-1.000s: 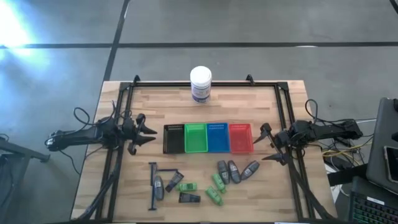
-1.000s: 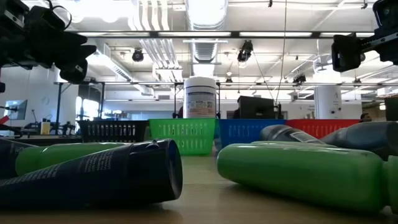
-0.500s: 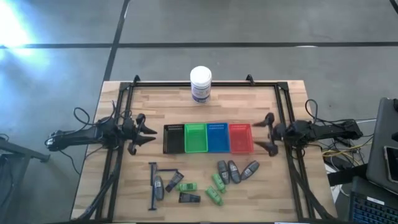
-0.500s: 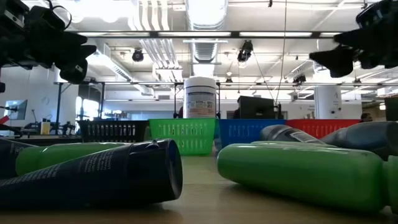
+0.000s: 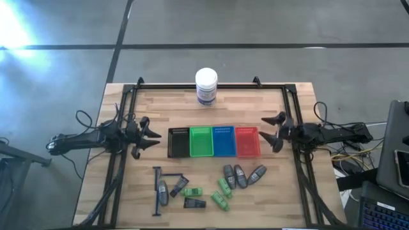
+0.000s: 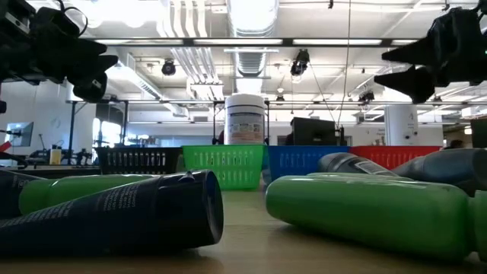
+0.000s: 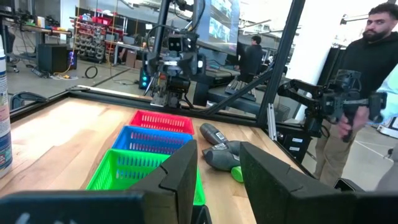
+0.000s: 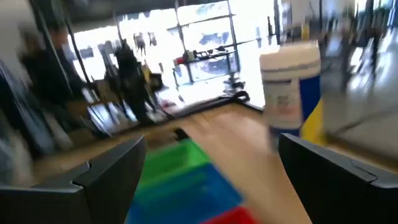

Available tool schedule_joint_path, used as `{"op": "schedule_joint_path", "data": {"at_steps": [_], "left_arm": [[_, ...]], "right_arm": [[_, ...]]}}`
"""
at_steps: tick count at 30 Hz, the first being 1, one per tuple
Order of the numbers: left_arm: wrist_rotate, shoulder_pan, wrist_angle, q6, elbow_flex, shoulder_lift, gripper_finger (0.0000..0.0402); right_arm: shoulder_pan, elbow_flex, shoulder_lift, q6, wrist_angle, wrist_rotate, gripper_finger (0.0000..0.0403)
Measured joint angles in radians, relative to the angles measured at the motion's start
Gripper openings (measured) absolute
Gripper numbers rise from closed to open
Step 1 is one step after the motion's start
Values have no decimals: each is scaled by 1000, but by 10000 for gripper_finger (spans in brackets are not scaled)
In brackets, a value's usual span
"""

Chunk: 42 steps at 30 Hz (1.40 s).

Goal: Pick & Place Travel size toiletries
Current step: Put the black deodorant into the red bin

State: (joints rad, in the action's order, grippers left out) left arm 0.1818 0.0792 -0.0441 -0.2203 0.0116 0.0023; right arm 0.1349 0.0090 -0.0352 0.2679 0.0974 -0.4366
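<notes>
The slanted grey tube in front of the red tray is next, and my right gripper will close on the body of the slanted grey tube [image 5: 257,174].
The travel size toiletries lie loose on the wooden table near its front edge: grey tubes [image 5: 239,176], green bottles [image 5: 221,191], two dark tubes [image 5: 195,203] and thin blue sticks [image 5: 157,190]. Up close, the low view shows a dark tube [image 6: 114,217] and a green bottle [image 6: 365,209]. My left gripper [image 5: 152,136] hovers level at the table's left, beside the black tray, open, with nothing between its fingers [image 7: 186,177]. At the table's right, beside the red tray, my right gripper [image 5: 271,129] also hovers level, wide open and empty [image 8: 211,186].
Black [image 5: 179,142], green [image 5: 201,142], blue [image 5: 223,142] and red [image 5: 247,142] trays stand in a row at mid-table. A white jar [image 5: 206,86] stands at the far edge. A black frame [image 5: 192,86] runs round the table. A person [image 7: 367,93] stands beyond the right side.
My right gripper has swung at the wrist from pointing toward the near-left to pointing toward the far-left, and has rolled; its fingers stay wide open. My left arm and the toiletries have kept still.
</notes>
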Motion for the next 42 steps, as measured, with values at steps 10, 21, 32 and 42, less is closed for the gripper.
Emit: {"op": "schedule_joint_path", "data": {"at_steps": [10,21,32,42], "left_arm": [[0,0,0,0,0,0,126],[0,0,0,0,0,0,126],[0,0,0,0,0,0,126],[0,0,0,0,0,0,126]], "right_arm": [[0,0,0,1078,8,-6,364],[6,0,-7,1016,-11,16,364],[7,0,-43,1060,-26,-90,364],[7,0,-122,958,-31,-34,364]]}}
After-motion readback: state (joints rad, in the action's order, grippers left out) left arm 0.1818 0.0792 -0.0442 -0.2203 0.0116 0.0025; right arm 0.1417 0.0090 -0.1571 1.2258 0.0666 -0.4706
